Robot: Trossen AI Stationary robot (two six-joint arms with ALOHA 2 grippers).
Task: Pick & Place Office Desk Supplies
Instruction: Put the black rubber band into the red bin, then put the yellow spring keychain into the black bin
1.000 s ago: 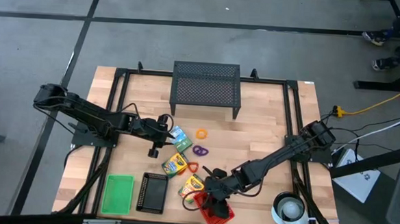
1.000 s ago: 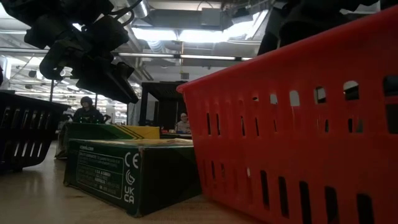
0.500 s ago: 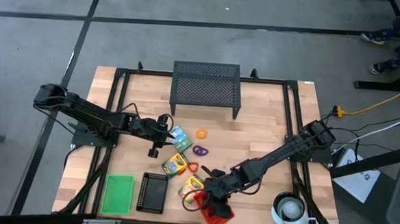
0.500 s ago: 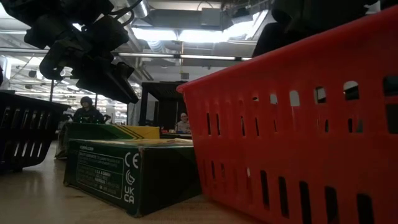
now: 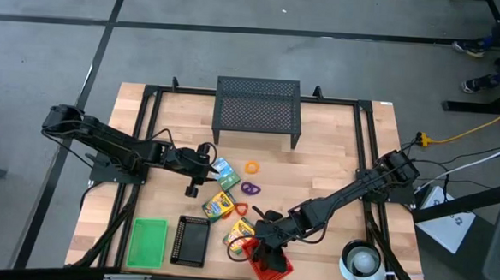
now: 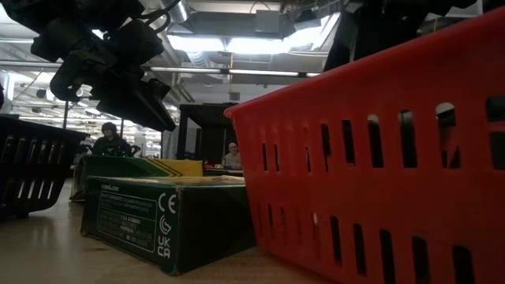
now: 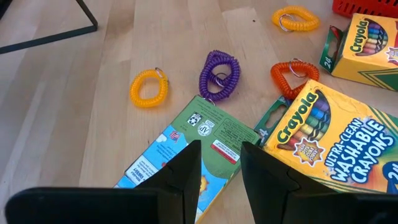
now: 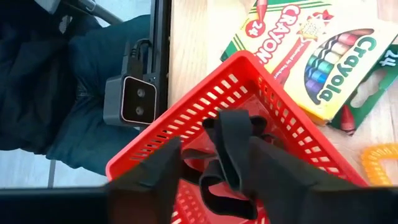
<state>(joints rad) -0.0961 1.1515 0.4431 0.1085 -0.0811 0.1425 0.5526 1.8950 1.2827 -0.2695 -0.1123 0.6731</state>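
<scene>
My left gripper should next move to the yellow ring nearest the black mesh stand and close on its side (image 5: 251, 172) (image 7: 164, 89) that faces the purple ring.
My right gripper (image 8: 214, 162) is inside the red basket (image 8: 186, 134), at the near edge in the high view (image 5: 267, 257). It is open, with a black clip (image 8: 231, 134) between its fingers. My left gripper (image 7: 221, 168) hangs slightly open just above a small green box (image 7: 186, 149), touching nothing. Beside that box lie a washable-crayons box (image 7: 336, 137), a second crayon box (image 7: 367, 37), a yellow ring (image 7: 148, 87), a purple ring (image 7: 218, 73) and an orange ring (image 7: 293, 70). All lie flat on the table. My right gripper has the black clip (image 8: 239, 155) between its spread fingers, which point down into the red basket. I cannot tell whether either finger touches the clip or whether it lies on the basket floor.
A black mesh stand (image 5: 257, 110) sits at the far edge. A green tray (image 5: 148, 242) and a black basket (image 5: 190, 240) stand near the front left, and a white roll (image 5: 362, 259) at the front right. Bare wood lies right of the rings. People sit in the room behind (image 6: 110, 138).
In the high view the dark shape of my right gripper has stayed over the red basket. The basket's upper slots now let less light through. The left arm and the supplies on the table have stayed put.
</scene>
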